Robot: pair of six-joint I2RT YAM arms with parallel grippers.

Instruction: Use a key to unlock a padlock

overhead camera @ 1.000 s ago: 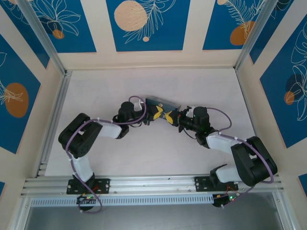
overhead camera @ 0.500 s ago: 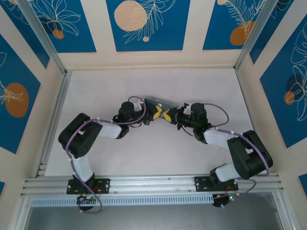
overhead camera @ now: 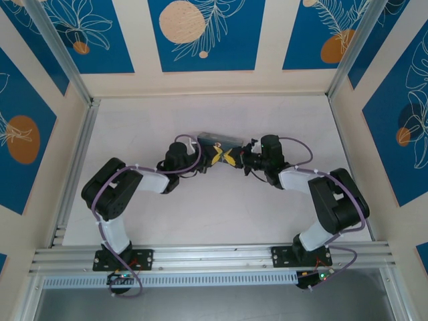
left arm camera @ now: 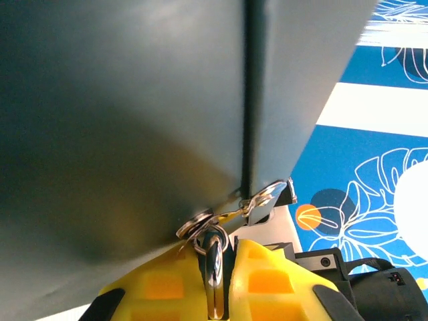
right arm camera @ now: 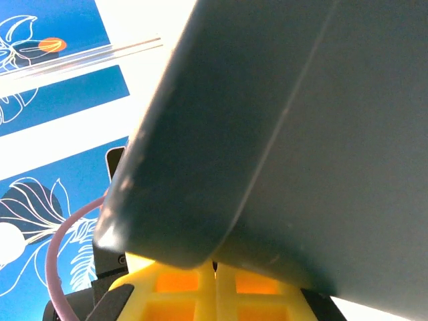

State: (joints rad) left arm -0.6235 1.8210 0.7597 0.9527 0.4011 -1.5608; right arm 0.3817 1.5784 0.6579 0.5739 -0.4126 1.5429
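Note:
My right gripper needs to open and back away until the dark-blue box, now tilted against it while it is shut, lies flat, and then take the key (left arm camera: pixel 212 235).
The cash box (overhead camera: pixel 217 140) is a dark-blue box standing tilted on its edge in the middle of the table, between my two grippers. My left gripper (overhead camera: pixel 215 158) is on its left. In the left wrist view the yellow fingers (left arm camera: pixel 167 287) are shut on the thin grey key (left arm camera: pixel 214 264). The key's tip and ring sit at the round keyhole fitting (left arm camera: pixel 195 225) on the cash box's dark side (left arm camera: pixel 120 120). My right gripper (overhead camera: pixel 234 158) is shut and holds nothing. Its yellow fingertips (right arm camera: pixel 180 284) press against the cash box's rounded lower corner (right arm camera: pixel 301 134).
An aluminium rail (overhead camera: pixel 70 174) runs along the left side, and another rail (overhead camera: pixel 214 254) crosses the front by the arm bases. Blue-and-cream panelled walls (overhead camera: pixel 200 33) close in the back and sides. Bare white tabletop (overhead camera: pixel 221 214) lies in front of the grippers.
The right arm has swung left and further back, closing in on the cash box. The cash box has tipped more onto its edge and shifted slightly left. The left arm has stayed put with the key.

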